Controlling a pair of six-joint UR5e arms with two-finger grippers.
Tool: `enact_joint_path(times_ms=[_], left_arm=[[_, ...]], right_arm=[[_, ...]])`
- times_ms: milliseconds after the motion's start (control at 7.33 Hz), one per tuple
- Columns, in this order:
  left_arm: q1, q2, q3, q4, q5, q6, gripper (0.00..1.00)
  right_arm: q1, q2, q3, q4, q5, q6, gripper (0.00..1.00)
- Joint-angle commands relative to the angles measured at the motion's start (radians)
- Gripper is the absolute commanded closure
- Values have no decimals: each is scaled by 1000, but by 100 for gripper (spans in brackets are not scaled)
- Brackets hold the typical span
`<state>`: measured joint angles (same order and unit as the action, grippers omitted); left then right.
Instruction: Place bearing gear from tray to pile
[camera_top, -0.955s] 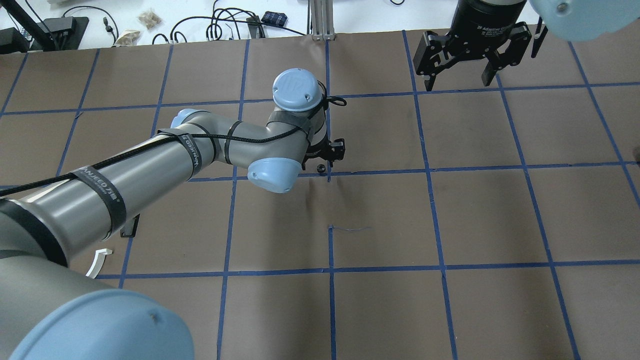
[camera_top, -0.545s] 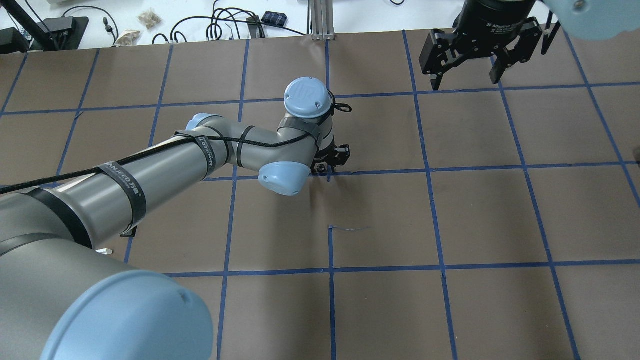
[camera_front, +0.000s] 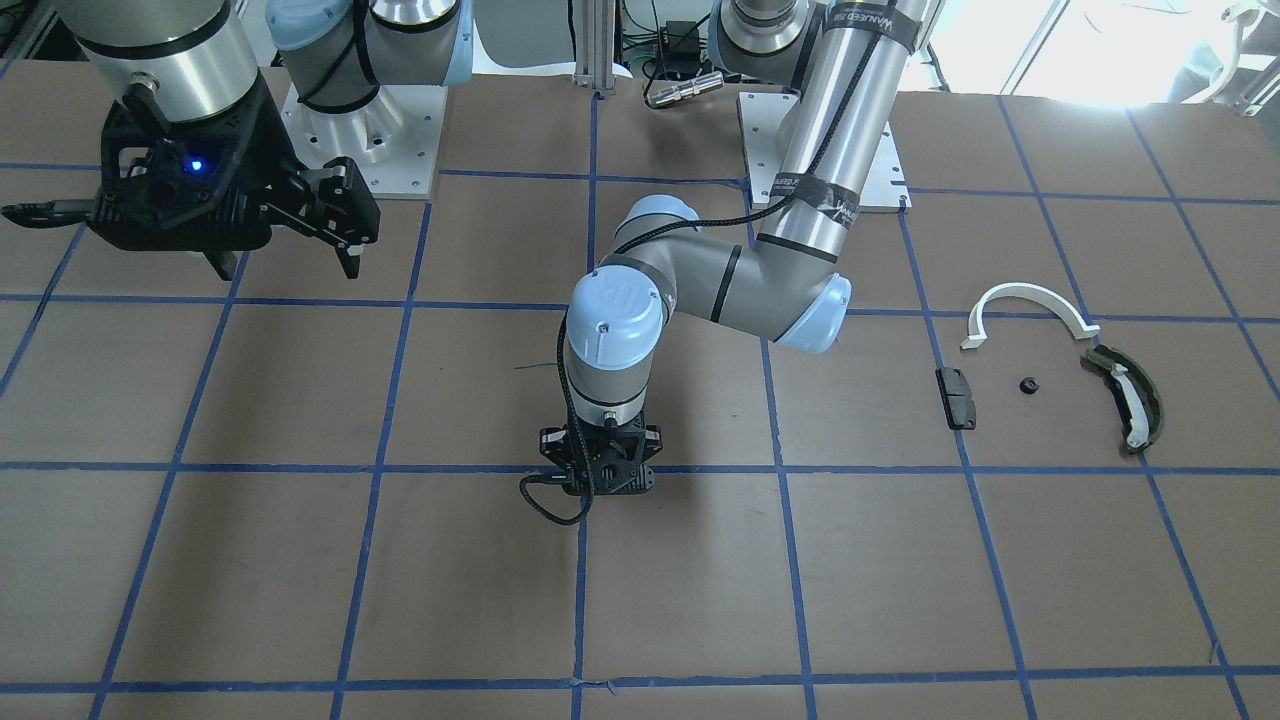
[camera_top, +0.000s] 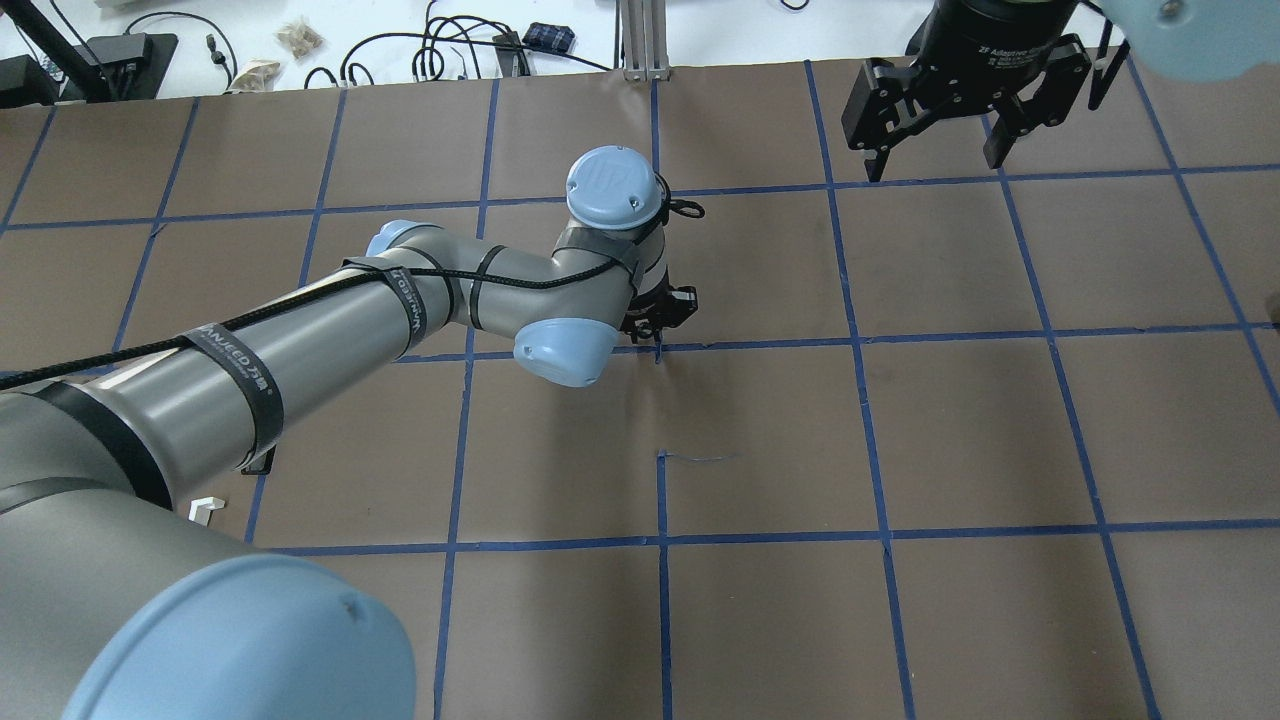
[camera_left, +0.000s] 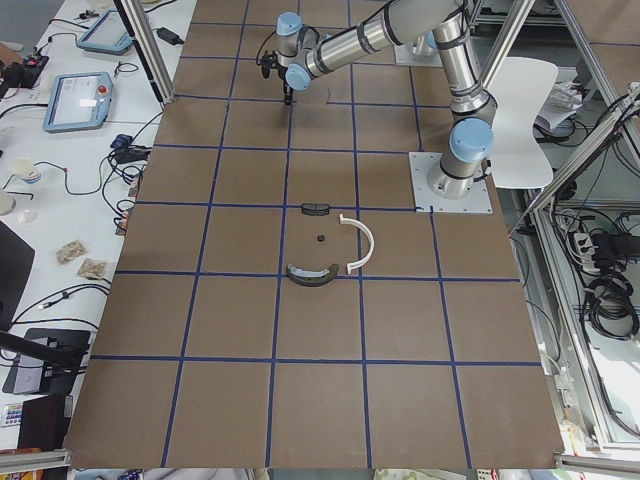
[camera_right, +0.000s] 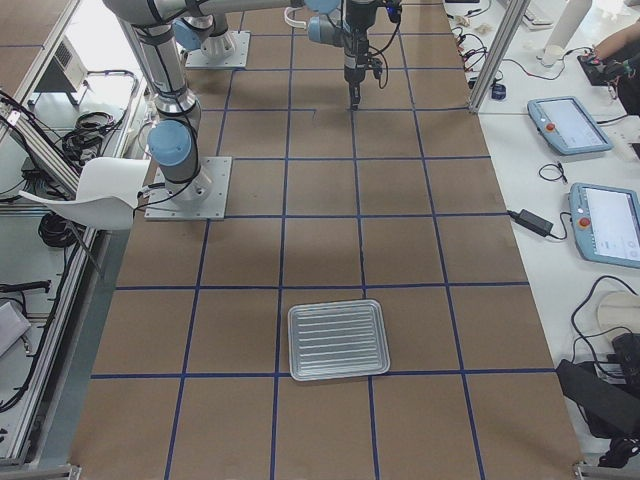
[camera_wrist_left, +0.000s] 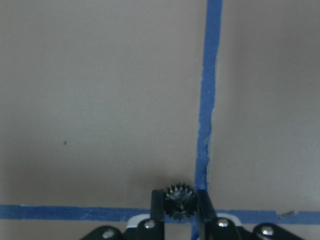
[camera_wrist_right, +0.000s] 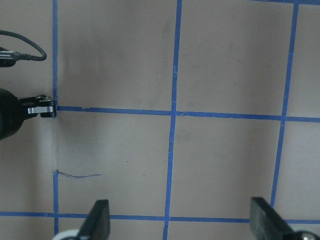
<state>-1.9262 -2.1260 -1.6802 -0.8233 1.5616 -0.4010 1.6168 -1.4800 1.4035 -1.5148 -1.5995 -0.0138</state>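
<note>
I will use my left gripper to set the bearing gear down close beside the small black gear, towards the olive curved piece (camera_front: 1048, 386). The bearing gear is now at the table's middle.
My left gripper (camera_wrist_left: 180, 206) stands low over the table's middle where two blue tape lines cross, its fingers closed against both sides of a small black bearing gear (camera_wrist_left: 179, 201). In the front-facing view the left gripper (camera_front: 598, 488) points straight down and hides the gear. The pile lies apart on the robot's left: a white half-ring arc (camera_front: 1025, 303), a black block (camera_front: 955, 397), a small black gear (camera_front: 1027, 385) and an olive curved piece (camera_front: 1130, 400). My right gripper (camera_top: 935, 140) hangs open and empty at the far right.
A ribbed metal tray (camera_right: 338, 340) sits on the table towards the robot's right end, with nothing in it that I can see. The left arm's forearm (camera_top: 300, 330) spans the left half of the table and covers most of the pile in the overhead view.
The gear lay bare on the tape beside the left gripper; the gripper has shifted over it and now covers it. The right gripper has drifted slightly right and farther back.
</note>
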Motion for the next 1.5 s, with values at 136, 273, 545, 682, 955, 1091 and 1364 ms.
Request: enact_joint_path(times_ms=[136,273,545,682,955,1091,1364], left_arm=[[219,162,-30,-211,58,273,100],[336,210,-74,-223,81,457,100],[590,294,-218,-174,100,786,100],[719,305,-248,-149,91,949,100],[975,298,-262,-135,85,1229,100],[1104,279,-275,-131,24,1311,100],[1173,244,-280,-128,11,1378,100]], right_arm=[[0,9,0,-18,12,-2,0],[0,7,0,-16,12,-2,0],[-2,7,0,-15,13,-2,0],[-2,7,0,-15,6,-2,0],[0,4,0,-15,10,-2,0],[2,3,0,-15,15,-2,0],[2,-3,8,-13,16,-2,0]])
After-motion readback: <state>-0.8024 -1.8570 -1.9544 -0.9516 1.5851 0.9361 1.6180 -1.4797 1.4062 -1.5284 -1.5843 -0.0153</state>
